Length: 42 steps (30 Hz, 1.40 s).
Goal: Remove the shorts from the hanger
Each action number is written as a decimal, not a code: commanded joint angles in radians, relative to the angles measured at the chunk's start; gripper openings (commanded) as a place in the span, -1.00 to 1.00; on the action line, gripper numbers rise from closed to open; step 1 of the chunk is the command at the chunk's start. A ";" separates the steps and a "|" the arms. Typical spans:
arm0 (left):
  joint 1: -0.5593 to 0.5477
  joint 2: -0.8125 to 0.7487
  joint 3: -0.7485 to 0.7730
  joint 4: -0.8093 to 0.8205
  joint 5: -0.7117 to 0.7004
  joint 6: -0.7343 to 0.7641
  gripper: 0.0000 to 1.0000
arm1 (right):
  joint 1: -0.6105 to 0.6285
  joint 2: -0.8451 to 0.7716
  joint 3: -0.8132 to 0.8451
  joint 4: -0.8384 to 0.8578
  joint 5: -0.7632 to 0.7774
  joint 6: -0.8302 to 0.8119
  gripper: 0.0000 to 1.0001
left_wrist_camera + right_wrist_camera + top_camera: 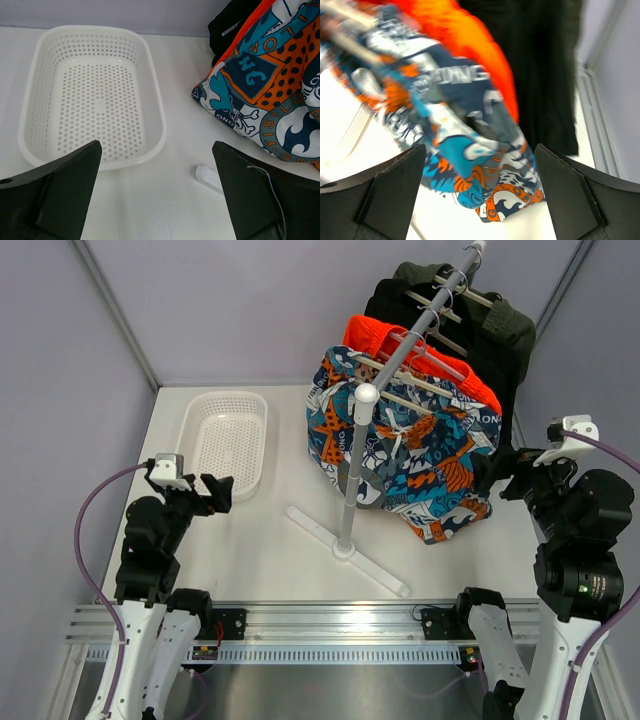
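Note:
Next, I bring my right gripper to the metal hook (424, 343) of the patterned shorts' hanger and close it there, just below the rack's rod.
The patterned shorts (420, 455) in blue, orange and white hang on a hanger at the front of the rack (360, 400), their hem reaching the table. A plain orange knit top hangs just behind them. My left gripper (218, 492) is open and empty, high above the table beside the basket. My right gripper (490, 475) is open and empty, close to the right side of the patterned shorts. In the right wrist view the patterned shorts (480, 170) fill the space ahead of the open jaws, with the orange knit top (480, 45) behind. The left wrist view shows the patterned shorts (270, 90) at right.
A white perforated basket (228, 435) sits at the left, also in the left wrist view (150, 105). Black and dark olive garments (490, 325) hang at the back of the rack. The rack's white foot (345, 550) lies across the table. Enclosure walls stand on both sides.

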 commanded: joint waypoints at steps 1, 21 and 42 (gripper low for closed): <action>0.002 -0.004 0.004 0.060 -0.012 -0.006 0.98 | 0.005 -0.018 0.061 0.021 -0.297 -0.203 0.99; 0.001 0.039 0.013 0.043 -0.009 0.000 0.98 | 0.133 0.666 0.872 -0.385 -0.618 -0.659 0.79; 0.001 0.074 0.031 0.020 -0.001 0.006 0.98 | 0.338 0.789 0.811 -0.185 -0.396 -0.733 0.26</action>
